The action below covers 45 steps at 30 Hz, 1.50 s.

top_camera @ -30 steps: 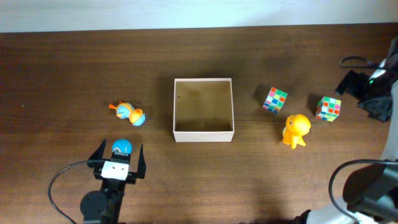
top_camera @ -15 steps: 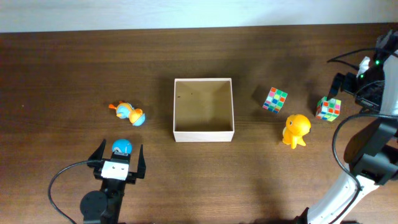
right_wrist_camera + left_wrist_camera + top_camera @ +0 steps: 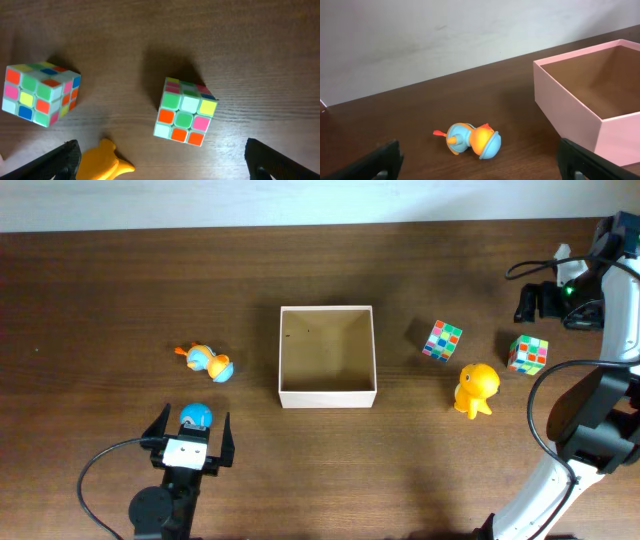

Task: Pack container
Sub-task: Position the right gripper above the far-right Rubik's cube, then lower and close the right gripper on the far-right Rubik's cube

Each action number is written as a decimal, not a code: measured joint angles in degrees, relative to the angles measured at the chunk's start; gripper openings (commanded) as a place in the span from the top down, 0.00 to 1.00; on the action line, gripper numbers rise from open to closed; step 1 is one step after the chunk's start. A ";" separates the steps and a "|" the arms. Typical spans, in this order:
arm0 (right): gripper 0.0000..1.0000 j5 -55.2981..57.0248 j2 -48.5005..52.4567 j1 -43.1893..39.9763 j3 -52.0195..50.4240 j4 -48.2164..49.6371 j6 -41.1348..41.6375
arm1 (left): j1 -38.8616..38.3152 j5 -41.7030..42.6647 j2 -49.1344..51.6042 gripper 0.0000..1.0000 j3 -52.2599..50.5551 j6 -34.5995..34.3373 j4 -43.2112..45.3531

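The colour cube that sits farthest from the container, past the yellow duck, will have my right gripper close on its opposite sides (image 3: pixel 528 354) (image 3: pixel 184 113).
The container (image 3: pixel 326 385), a square cream-walled box with a tan inside, stands mid-table and is empty; it also shows at the right of the left wrist view (image 3: pixel 570 107). A blue and orange toy duck (image 3: pixel 208 362) lies on its side left of it, ahead of my left gripper (image 3: pixel 472 140). My left gripper (image 3: pixel 191 426) is open and empty near the front edge, with a small blue round thing (image 3: pixel 195 416) on the table below it. My right gripper (image 3: pixel 530 304) is open, above the table behind the right colour cube (image 3: pixel 528 354). That cube (image 3: pixel 186 111), a second cube (image 3: pixel 40 93) and a yellow duck (image 3: pixel 104 162) show below it.
The second colour cube (image 3: pixel 442 340) and the yellow duck (image 3: pixel 476 388) sit right of the container. A cable loops beside the left arm (image 3: pixel 95 475). The right arm (image 3: pixel 590 430) rises along the right edge. A pale wall (image 3: pixel 445 35) runs behind the table.
My right arm has swung from the right edge up and to the left, bringing its gripper behind the right cube. The left arm and all toys have stayed put.
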 measured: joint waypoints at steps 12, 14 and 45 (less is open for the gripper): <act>0.01 0.07 4.46 -0.17 -4.17 1.29 -4.00 | 0.00 0.00 0.00 0.01 0.00 0.00 0.00; 0.01 0.07 5.49 -0.17 -5.86 2.47 -4.07 | 0.00 0.00 0.00 0.01 0.00 0.00 0.00; 0.23 0.28 6.82 -3.45 -15.32 10.86 -4.50 | 0.00 0.00 0.00 0.01 0.00 0.00 0.00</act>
